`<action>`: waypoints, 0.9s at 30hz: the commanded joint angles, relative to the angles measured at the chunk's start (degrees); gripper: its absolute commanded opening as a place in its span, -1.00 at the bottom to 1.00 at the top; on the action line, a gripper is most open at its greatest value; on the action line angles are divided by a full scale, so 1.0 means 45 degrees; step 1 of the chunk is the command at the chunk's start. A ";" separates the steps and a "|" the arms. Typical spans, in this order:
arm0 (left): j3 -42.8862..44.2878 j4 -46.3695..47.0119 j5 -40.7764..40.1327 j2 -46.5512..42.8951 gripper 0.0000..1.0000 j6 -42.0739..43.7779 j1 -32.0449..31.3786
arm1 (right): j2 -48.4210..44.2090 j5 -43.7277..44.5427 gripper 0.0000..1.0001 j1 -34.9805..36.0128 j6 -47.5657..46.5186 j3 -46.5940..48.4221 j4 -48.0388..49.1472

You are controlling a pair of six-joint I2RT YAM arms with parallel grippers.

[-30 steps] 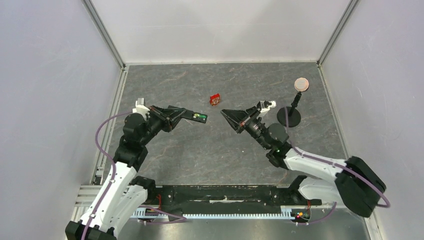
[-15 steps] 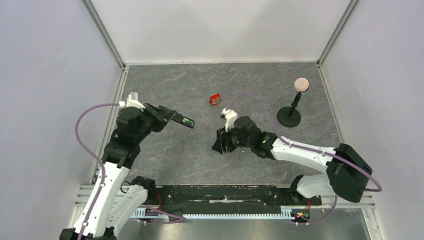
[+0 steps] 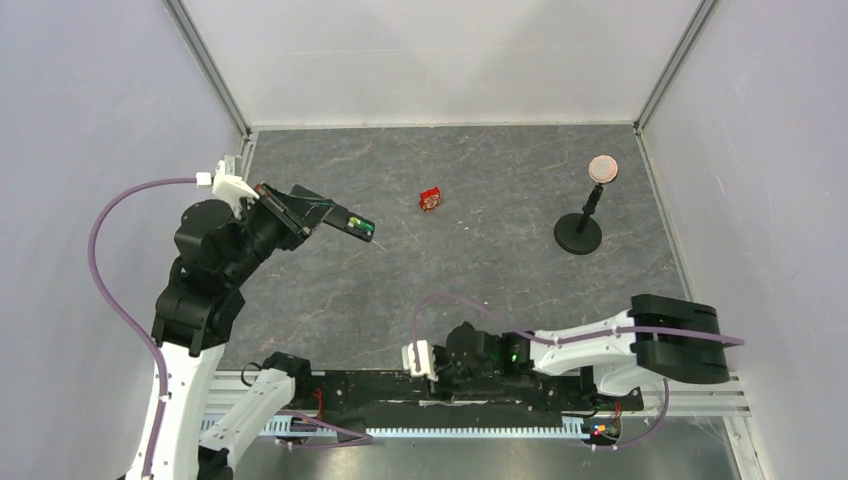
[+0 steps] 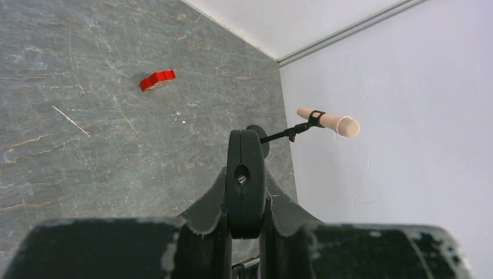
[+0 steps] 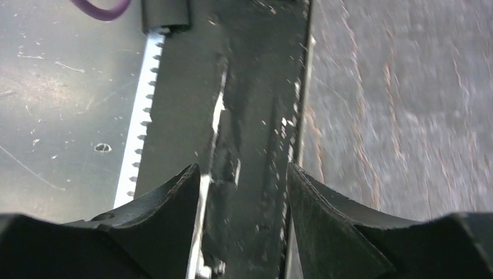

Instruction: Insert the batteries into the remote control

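Observation:
The robot's right gripper should next close on the long sides (image 3: 346,425) (image 5: 165,13) of the remote control's black battery cover, which lies on the black rail beside the purple cable.
My left gripper (image 3: 300,211) is shut on the remote control (image 3: 340,220), a slim black bar that it holds above the table's left side, pointing right. A bright green battery (image 3: 357,222) sits in the remote near its free end. In the left wrist view the remote (image 4: 246,157) shows end-on, clamped between the fingers of the left gripper (image 4: 246,189). The dark battery is not in view. My right gripper (image 3: 448,362) is folded down at the near edge. In the right wrist view the right gripper (image 5: 241,180) is open and empty over the black rail (image 5: 250,87).
A small red-and-white box (image 3: 431,199) lies on the table at the back centre; it also shows in the left wrist view (image 4: 157,80). A black round-based stand with a tan rod (image 3: 601,168) stands at the back right. White walls enclose the grey table (image 3: 480,270).
My right arm has swung from the table's middle back down to the near rail. My left arm has drawn back to the left, still holding the remote.

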 commanded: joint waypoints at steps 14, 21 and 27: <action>0.1426 -0.0974 0.1373 0.0315 -0.96 0.1750 0.0000 | 0.4988 0.1360 0.28 0.3182 -0.2023 0.2083 0.6684; 0.1691 -0.1446 0.1415 0.0150 -0.96 0.1984 0.0000 | 0.6229 0.0569 0.28 0.3204 -0.1818 0.2916 0.7304; 0.1746 -0.1544 0.1411 0.0130 -0.96 0.2107 0.0000 | 0.6817 0.0101 0.27 0.3310 -0.1651 0.3398 0.7337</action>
